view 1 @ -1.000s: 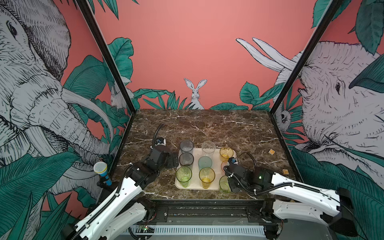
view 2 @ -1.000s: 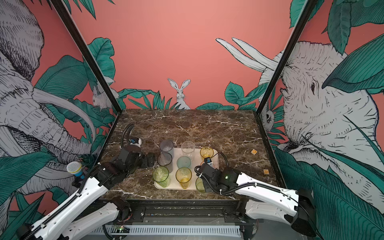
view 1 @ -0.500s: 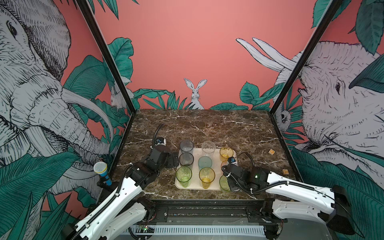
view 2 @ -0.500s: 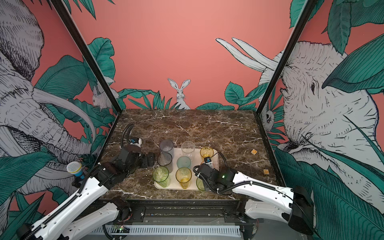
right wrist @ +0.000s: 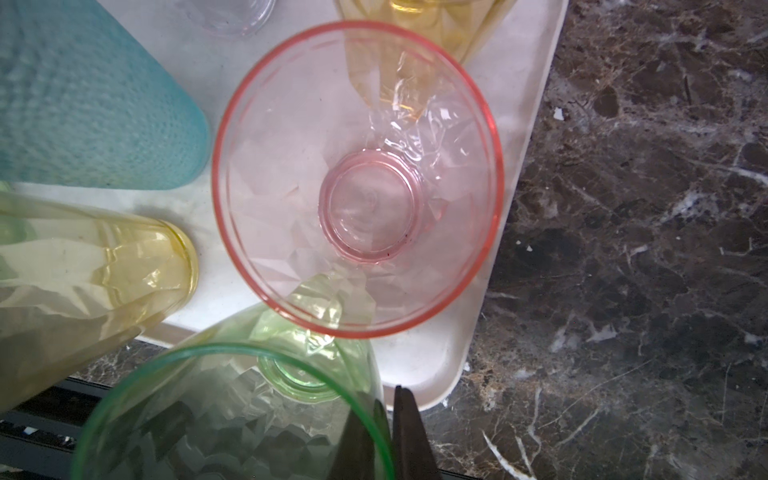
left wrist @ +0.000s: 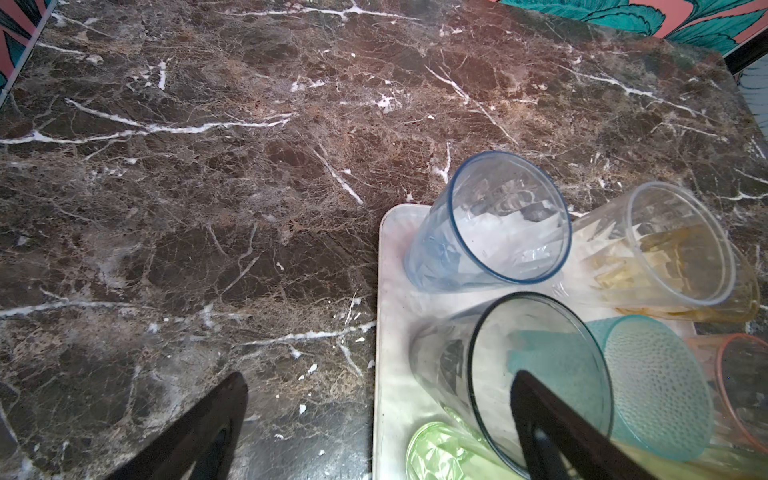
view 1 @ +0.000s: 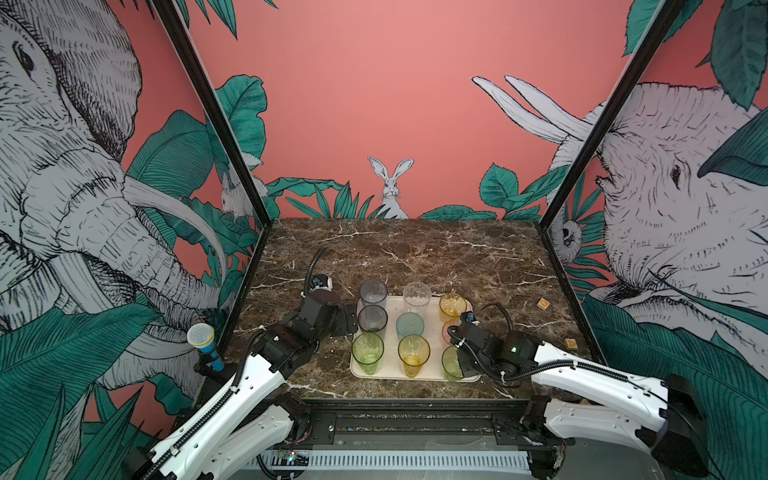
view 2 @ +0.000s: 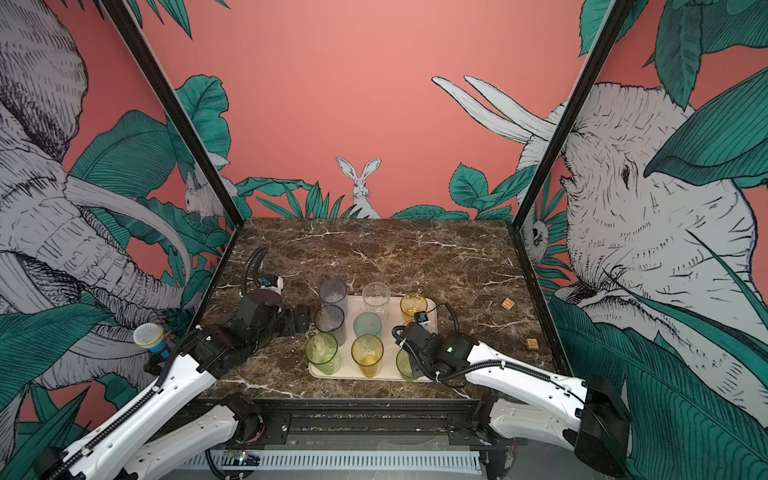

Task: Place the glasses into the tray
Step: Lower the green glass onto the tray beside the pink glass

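The robot's right gripper will release the second green glass in the tray's front corner (view 1: 456, 372) (right wrist: 337, 364), just before the pink glass.
The cream tray (view 1: 390, 370) lies at the table's front middle with several glasses standing in it: grey (view 1: 373, 293), smoky (view 1: 372, 319), clear (view 1: 417, 296), teal (view 1: 409, 325), amber (view 1: 453, 305), green (view 1: 368, 348) and yellow (view 1: 413, 351). The pink glass (right wrist: 357, 174) is partly hidden behind my right arm in both top views. My right gripper (right wrist: 386, 436) is shut on the rim of a second green glass (view 1: 451, 368) at the tray's front right corner, one finger inside, one outside. My left gripper (left wrist: 378, 432) stands open at the tray's left edge (left wrist: 384, 332), beside the smoky glass (left wrist: 536, 374), holding nothing.
Two small orange wooden blocks (view 1: 543, 304) (view 1: 570, 343) lie on the marble right of the tray. A toy microphone (view 1: 203, 340) stands outside the left wall. Black frame posts and printed walls close in both sides. Bare marble (view 1: 395, 249) stretches behind the tray.
My right arm has shifted slightly toward the back and down while staying shut on the green glass. The left arm has not moved.
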Robot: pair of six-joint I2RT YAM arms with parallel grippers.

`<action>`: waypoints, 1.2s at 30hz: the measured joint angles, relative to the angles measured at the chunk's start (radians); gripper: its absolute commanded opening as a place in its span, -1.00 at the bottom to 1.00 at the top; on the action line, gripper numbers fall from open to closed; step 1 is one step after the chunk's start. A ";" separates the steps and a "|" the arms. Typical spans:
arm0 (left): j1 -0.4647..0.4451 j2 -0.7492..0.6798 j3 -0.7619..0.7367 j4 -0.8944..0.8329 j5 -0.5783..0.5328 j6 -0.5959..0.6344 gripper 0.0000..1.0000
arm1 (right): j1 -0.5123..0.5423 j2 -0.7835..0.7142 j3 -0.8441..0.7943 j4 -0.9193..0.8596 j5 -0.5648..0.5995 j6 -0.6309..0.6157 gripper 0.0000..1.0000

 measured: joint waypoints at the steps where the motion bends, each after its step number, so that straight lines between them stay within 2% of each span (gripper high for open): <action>1: 0.000 0.000 0.000 0.000 0.000 0.000 0.99 | -0.004 0.000 -0.002 0.002 0.000 -0.001 -1.00; 36: 0.000 0.007 0.000 0.000 0.000 0.000 0.99 | -0.056 0.051 -0.014 0.036 -0.029 -0.023 -1.00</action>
